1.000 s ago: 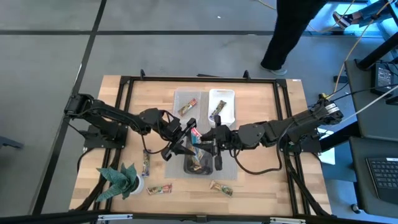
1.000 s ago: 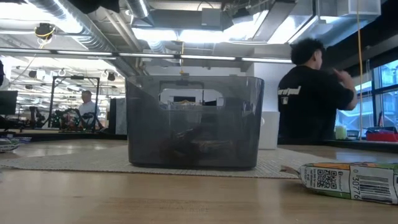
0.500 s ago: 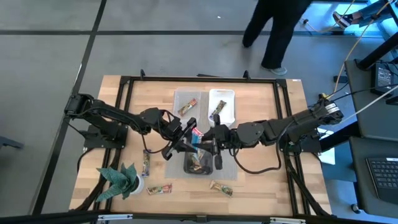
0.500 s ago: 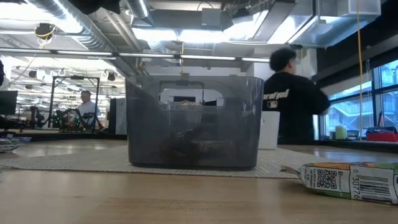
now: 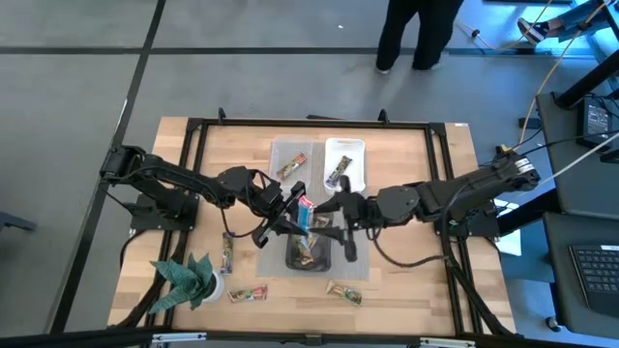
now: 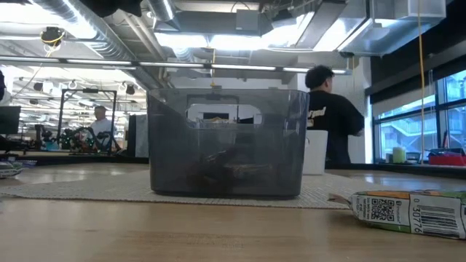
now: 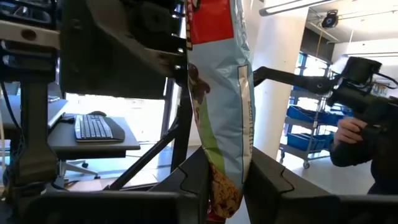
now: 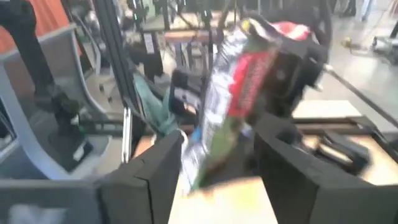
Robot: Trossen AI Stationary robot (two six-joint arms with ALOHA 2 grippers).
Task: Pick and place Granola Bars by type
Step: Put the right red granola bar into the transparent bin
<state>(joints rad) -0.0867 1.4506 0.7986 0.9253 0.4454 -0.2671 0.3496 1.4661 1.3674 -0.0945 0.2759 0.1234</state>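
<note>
Next, I let go of the granola bar, now hanging above the dark bin's far edge, with my left gripper in the transparent tray (image 5: pixel 302 174), between its bar and the white tray.
A granola bar (image 5: pixel 305 211) in a red, pale blue and green wrapper hangs over the table's middle, above the far edge of a dark bin (image 5: pixel 309 253). My left gripper (image 5: pixel 290 215) is shut on it. My right gripper (image 5: pixel 340 224) stands open just to the bar's right. In the right wrist view the bar (image 8: pixel 239 87) sits ahead of the spread fingers, apart from them. More bars lie in the dark bin. One bar lies in a transparent tray (image 5: pixel 293 164), one in a white tray (image 5: pixel 345 162), and three loose on the wood (image 5: pixel 228 253) (image 5: pixel 248 293) (image 5: pixel 343 292). My left gripper pinches one end of the bar (image 7: pixel 225 186) between its two fingers. The fingers come roughly level from the table's left. The rest of the bar sticks out past the fingertips, lifted clear of the bin and table.
A green artificial plant (image 5: pixel 189 280) stands at the near left corner. The dark bin (image 6: pixel 226 142) sits on a grey mat (image 5: pixel 356 263). A black frame rail (image 5: pixel 309 122) runs round the table. A person (image 6: pixel 331 120) walks behind the far edge.
My right gripper has let go of the bar and drawn back toward the table's right edge. The bar has stayed in the air with my left gripper, which has kept its place. The person behind the table has walked leftward.
</note>
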